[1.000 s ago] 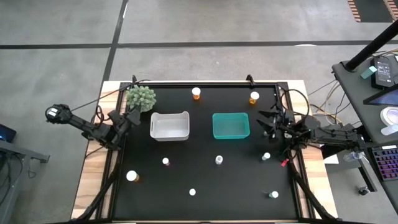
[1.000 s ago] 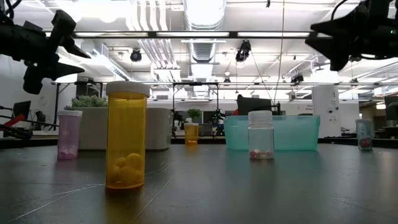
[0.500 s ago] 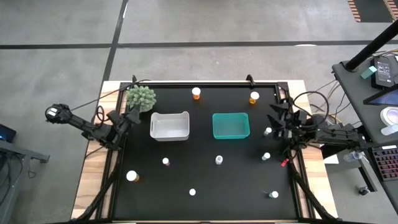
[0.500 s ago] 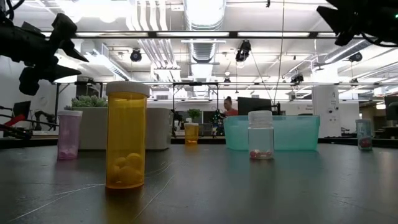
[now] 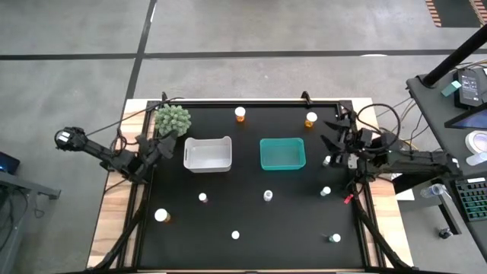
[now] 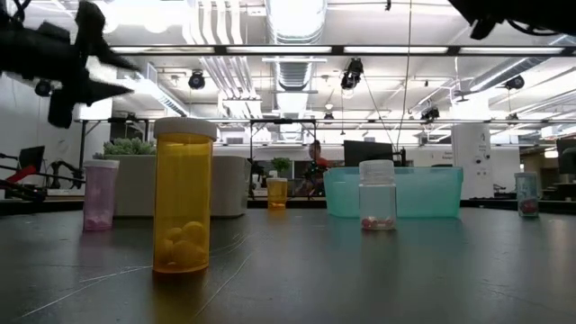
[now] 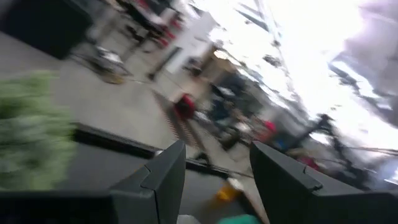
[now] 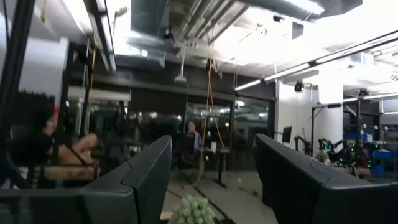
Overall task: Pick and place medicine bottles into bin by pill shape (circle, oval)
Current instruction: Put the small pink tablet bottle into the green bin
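Observation:
Next, I will close my left gripper on the slim white-capped bottle (image 5: 203,198) standing just in front of the white bin.
Several white-capped medicine bottles stand upright on their bases on the black mat. Amber ones stand at the far edge (image 5: 240,114) (image 5: 310,119) and near left (image 5: 160,216). Slim ones stand near the middle (image 5: 268,196) (image 5: 202,198) and at the right (image 5: 327,160) (image 5: 326,192). The white bin (image 5: 207,154) and the teal bin (image 5: 282,153) sit side by side. My left gripper (image 5: 162,144) hangs open and empty at the mat's left edge, beside the white bin. My right gripper (image 5: 329,141) hangs open and empty at the right edge, above a slim bottle.
A spiky green plant (image 5: 173,119) stands at the far left corner, close to my left gripper. Two more slim bottles stand near the front edge (image 5: 235,235) (image 5: 335,238). In the low view an amber bottle (image 6: 183,193) stands closest to the camera. A person shows far behind the table.
My right gripper has risen, passing out of the top of the low view, and has drawn a little toward the table's right and far edges. A slim white-capped bottle that it covered now shows below it. My left gripper has turned slightly in place.

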`<state>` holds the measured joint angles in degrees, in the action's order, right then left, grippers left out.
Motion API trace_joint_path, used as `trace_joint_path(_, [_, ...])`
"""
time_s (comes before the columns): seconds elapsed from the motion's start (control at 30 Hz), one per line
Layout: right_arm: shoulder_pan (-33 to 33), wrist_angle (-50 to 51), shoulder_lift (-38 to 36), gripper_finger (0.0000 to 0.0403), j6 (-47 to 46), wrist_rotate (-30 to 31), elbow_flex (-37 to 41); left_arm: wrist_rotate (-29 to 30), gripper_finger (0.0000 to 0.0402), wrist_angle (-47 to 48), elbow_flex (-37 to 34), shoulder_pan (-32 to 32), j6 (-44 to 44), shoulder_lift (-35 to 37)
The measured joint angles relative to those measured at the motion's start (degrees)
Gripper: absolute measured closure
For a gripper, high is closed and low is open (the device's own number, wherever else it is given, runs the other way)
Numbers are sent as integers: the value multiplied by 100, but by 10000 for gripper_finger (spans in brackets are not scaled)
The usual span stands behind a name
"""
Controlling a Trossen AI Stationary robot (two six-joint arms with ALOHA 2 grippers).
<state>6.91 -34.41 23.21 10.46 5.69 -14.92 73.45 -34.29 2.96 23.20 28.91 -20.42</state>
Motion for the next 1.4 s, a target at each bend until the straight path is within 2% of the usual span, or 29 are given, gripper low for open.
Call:
trace_joint_path(0.27, [1,524,945,184,263,34,-751,-1016,237,27,838,7,-623,-504])
trace_joint_path(0.47, [1,695,1129,184,414,36,-1012,-1216,237,260,1681,7,-726,-1168])
trace_joint_path(0.6, [-1,823,1095,184,516,36,-1105,-1476,237,803,2377,13,-680,-1762])
trace_joint_path(0.93, [-2,879,1034,184,666,36,-1100,-1633,237,2016,4313,17,-682,-3336])
trace_joint_path(1.03, [-2,839,1022,184,662,36,-1106,-1695,237,2524,4919,13,-682,-3869])
trace_joint_path(1.17, [-2,884,1023,184,650,36,-1106,-2172,237,3607,5853,11,-592,-4432])
trace_joint_path(1.4, [-2,882,1022,184,649,36,-1104,-2875,237,5860,7709,-217,584,-5226])
